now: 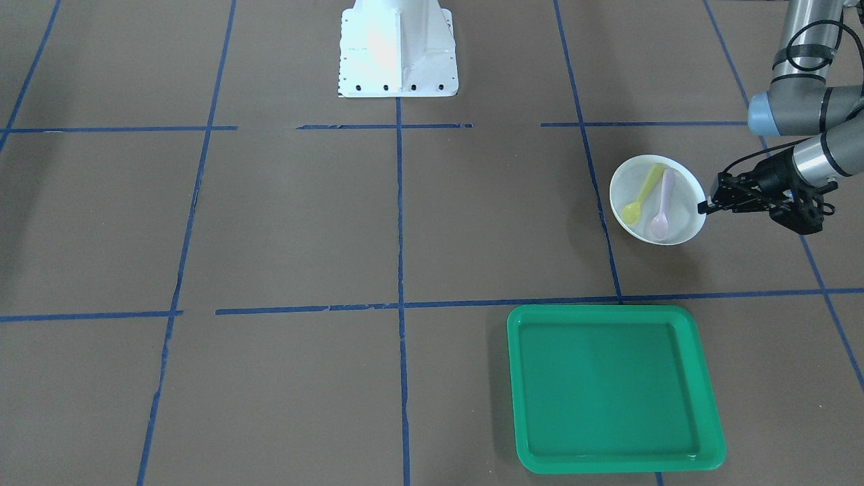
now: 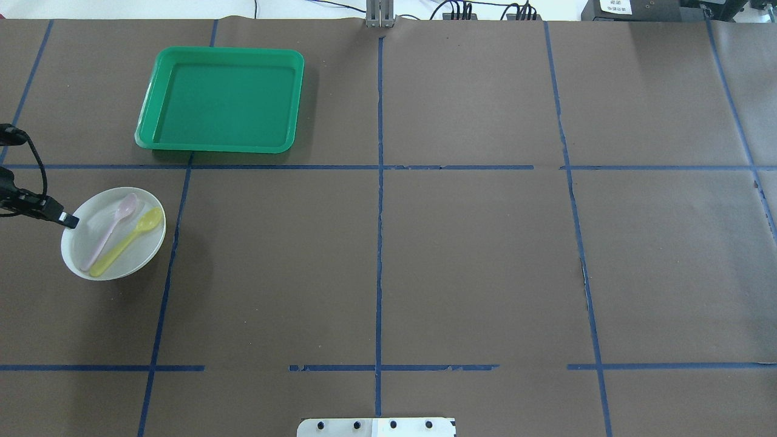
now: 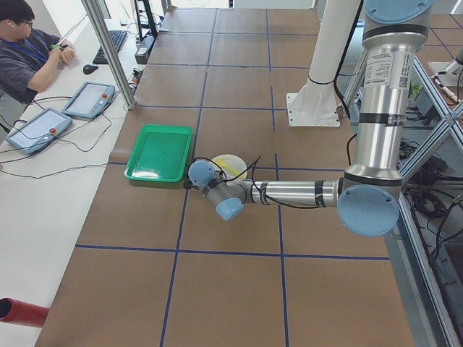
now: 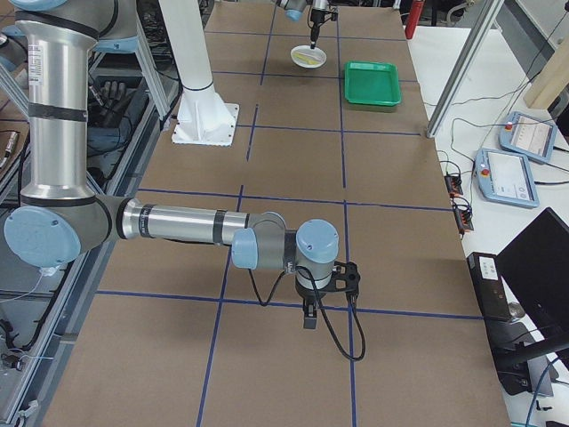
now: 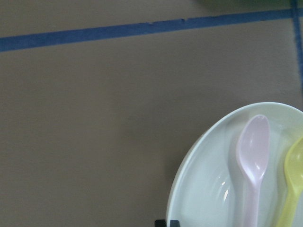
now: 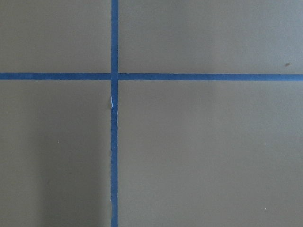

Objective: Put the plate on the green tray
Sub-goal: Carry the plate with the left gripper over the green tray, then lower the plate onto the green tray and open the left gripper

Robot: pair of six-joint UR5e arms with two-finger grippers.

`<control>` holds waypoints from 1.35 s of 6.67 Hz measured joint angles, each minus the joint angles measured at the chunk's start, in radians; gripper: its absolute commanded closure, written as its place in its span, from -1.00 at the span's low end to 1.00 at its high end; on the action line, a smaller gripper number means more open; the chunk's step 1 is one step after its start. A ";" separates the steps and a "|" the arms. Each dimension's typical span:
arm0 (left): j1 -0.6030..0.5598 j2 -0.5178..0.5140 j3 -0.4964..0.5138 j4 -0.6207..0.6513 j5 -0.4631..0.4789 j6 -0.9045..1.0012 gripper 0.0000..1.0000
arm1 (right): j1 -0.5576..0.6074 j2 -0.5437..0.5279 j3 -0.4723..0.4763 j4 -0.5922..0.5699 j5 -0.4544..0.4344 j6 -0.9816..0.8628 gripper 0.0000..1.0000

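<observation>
Next, I let go of the white plate, with the spoons on it, using my left gripper in the middle of the empty green tray (image 1: 611, 394). The plate is still held above the brown table.
The small white plate (image 1: 683, 194) is held above the brown table on my left side, with a yellow spoon (image 1: 641, 196) and a pink spoon (image 1: 663, 212) in it. It also shows in the overhead view (image 2: 142, 249) and the left wrist view (image 5: 208, 189). My left gripper (image 1: 704, 207) reaches down from above, its narrow fingertips (image 2: 71, 222) pinched on the plate's rim. The green tray (image 1: 611, 388) stands empty one grid square farther out from the robot (image 2: 223, 100). My right gripper (image 4: 309, 316) hangs far off over bare table; I cannot tell if it is open.
The white robot base (image 1: 398, 50) stands at the table's middle edge. Blue tape lines (image 2: 379, 243) divide the brown surface. An operator (image 3: 29, 50) sits at a side desk with teach pendants (image 3: 65, 116).
</observation>
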 measured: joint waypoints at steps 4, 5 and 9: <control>0.000 -0.373 0.244 0.079 0.100 -0.324 1.00 | 0.000 -0.001 0.000 0.000 0.000 0.000 -1.00; 0.001 -0.443 0.314 0.121 0.133 -0.386 1.00 | 0.000 -0.001 0.000 0.000 0.000 0.000 -1.00; 0.011 -0.597 0.529 0.137 0.238 -0.590 -0.96 | 0.000 -0.001 0.000 0.000 0.000 0.000 -1.00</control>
